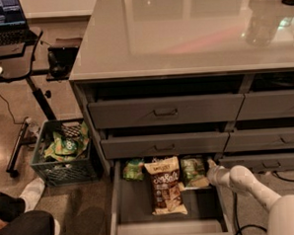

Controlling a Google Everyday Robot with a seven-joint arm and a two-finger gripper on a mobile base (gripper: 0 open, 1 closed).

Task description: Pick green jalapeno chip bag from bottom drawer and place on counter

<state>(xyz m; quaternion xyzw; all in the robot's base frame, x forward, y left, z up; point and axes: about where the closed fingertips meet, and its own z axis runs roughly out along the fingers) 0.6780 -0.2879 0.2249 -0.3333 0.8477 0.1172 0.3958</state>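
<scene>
Next, I close my gripper on the lower end [198, 181] of the green jalapeno chip bag, which is beside the brown-and-cream bag in the open bottom drawer.
The bottom drawer [123, 205] is pulled open below the counter [182, 33]. At its back lie three bags. The green jalapeno chip bag [193, 170], muted green with a pale edge, is on the right. A larger brown-and-cream bag [165, 186] lies in the middle and a small brighter green bag [133, 169] on the left. My white arm comes in from the lower right. My gripper [208, 169] is low at the drawer's right side, right against the jalapeno bag's right edge. The bag lies on the drawer floor.
Closed drawers with bar handles [165, 111] sit above the open one. A dark crate [62, 153] with green packets stands on the floor to the left. A black desk with a laptop [3, 18] is at far left. A person's leg and sock [30, 195] are at bottom left.
</scene>
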